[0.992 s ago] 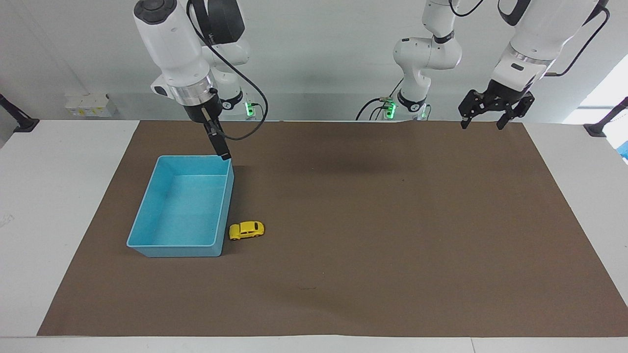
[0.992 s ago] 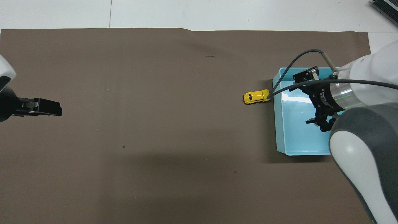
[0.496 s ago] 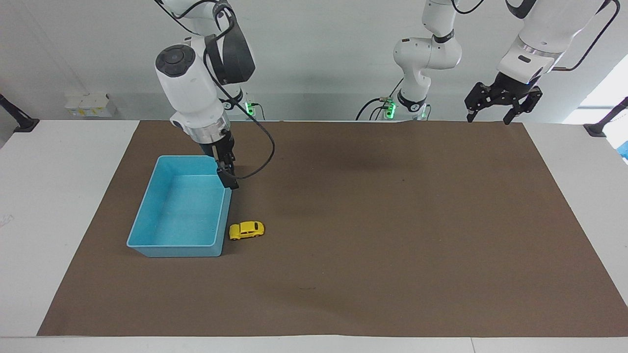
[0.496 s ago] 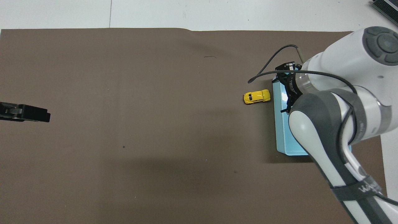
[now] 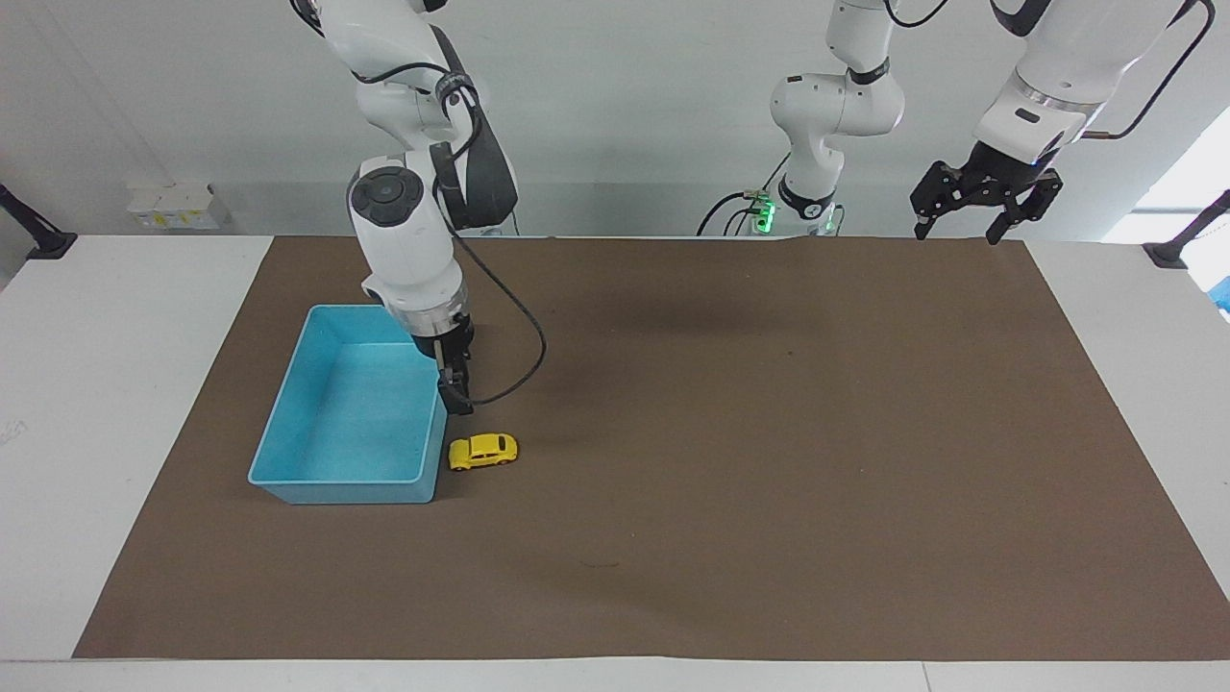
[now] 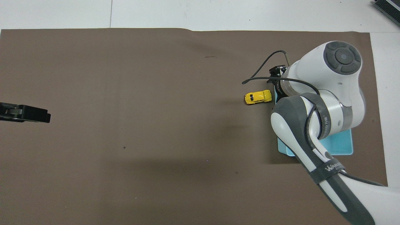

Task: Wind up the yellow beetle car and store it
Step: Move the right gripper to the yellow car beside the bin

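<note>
Next, my right gripper closes across the half of the yellow beetle car (image 6: 264, 96) that is nearest the light blue bin, so that its far end is left sticking out.
The yellow beetle car (image 5: 483, 451) stands on its wheels on the brown mat, close beside the light blue bin (image 5: 356, 413), untouched. My right gripper (image 5: 458, 402) hangs low over the bin's rim on the car's side, a short gap from the car, open with nothing in it. In the overhead view the right arm covers most of the bin (image 6: 340, 145), and the car (image 6: 258, 97) shows just past the wrist. My left gripper (image 5: 956, 234) waits open and raised over the mat's edge at the left arm's end (image 6: 47, 115).
The bin has nothing in it. A brown mat (image 5: 730, 461) covers most of the white table. A black cable (image 5: 524, 332) loops from the right wrist above the mat beside the bin.
The right arm has come down and carried its gripper along the bin's rim toward the car. The left gripper first drew back a little, then stayed still. The car has not moved.
</note>
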You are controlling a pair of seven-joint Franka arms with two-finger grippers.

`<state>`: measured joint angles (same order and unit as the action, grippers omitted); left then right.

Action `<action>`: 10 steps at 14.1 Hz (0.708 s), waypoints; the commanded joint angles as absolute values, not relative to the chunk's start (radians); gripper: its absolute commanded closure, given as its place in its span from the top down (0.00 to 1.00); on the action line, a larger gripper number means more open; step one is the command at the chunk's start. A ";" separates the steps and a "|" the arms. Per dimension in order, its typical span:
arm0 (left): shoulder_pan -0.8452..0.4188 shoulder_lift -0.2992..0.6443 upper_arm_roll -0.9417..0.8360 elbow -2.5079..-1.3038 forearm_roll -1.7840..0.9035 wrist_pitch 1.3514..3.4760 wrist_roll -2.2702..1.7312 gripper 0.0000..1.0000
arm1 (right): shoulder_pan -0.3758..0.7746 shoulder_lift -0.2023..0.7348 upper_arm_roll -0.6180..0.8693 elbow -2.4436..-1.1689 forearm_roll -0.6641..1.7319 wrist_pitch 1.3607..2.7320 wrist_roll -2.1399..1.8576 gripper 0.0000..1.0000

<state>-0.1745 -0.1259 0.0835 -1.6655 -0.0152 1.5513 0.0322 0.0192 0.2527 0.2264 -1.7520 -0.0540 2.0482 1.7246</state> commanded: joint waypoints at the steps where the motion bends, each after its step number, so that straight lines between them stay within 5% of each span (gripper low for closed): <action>1: -0.158 -0.132 0.072 -1.657 -0.002 1.529 0.046 1.00 | 0.015 0.247 0.232 -1.805 -0.112 2.118 1.815 1.00; 10: -0.158 -0.132 0.072 -1.657 -0.002 1.529 0.048 1.00 | 0.035 0.419 0.232 -1.819 -0.210 2.304 1.766 1.00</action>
